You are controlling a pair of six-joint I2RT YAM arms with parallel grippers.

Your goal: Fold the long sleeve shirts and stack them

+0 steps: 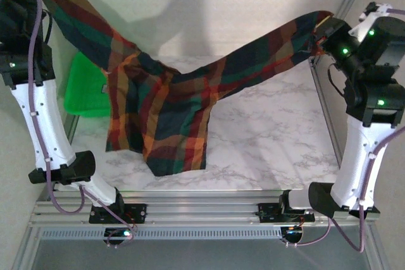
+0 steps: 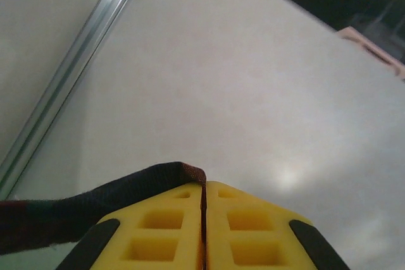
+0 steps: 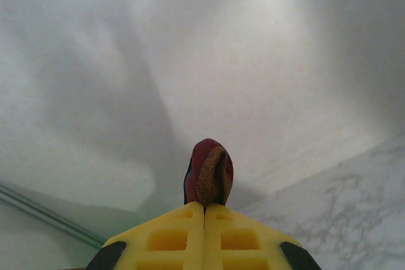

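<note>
Next, I release the plaid shirt's dark edge with my left gripper out past the far rim of the green tray (image 1: 96, 112).
One plaid long sleeve shirt (image 1: 164, 105), checked in dark green, red, orange and navy, hangs stretched in the air between the two arms, its body sagging down to the marble table (image 1: 272, 137). My left gripper (image 2: 204, 184) is raised at the far left, shut on a dark edge of the cloth (image 2: 95, 203) that trails off to the left. My right gripper (image 1: 319, 30) is raised at the far right, shut on a red and orange fold of the shirt (image 3: 209, 172) that pokes out past the yellow fingertips (image 3: 234, 219).
A bright green plastic tray (image 1: 85, 90) lies at the table's left side, partly behind the hanging shirt. Metal frame rails (image 1: 323, 105) run along the right edge and the near edge. White walls stand behind the table.
</note>
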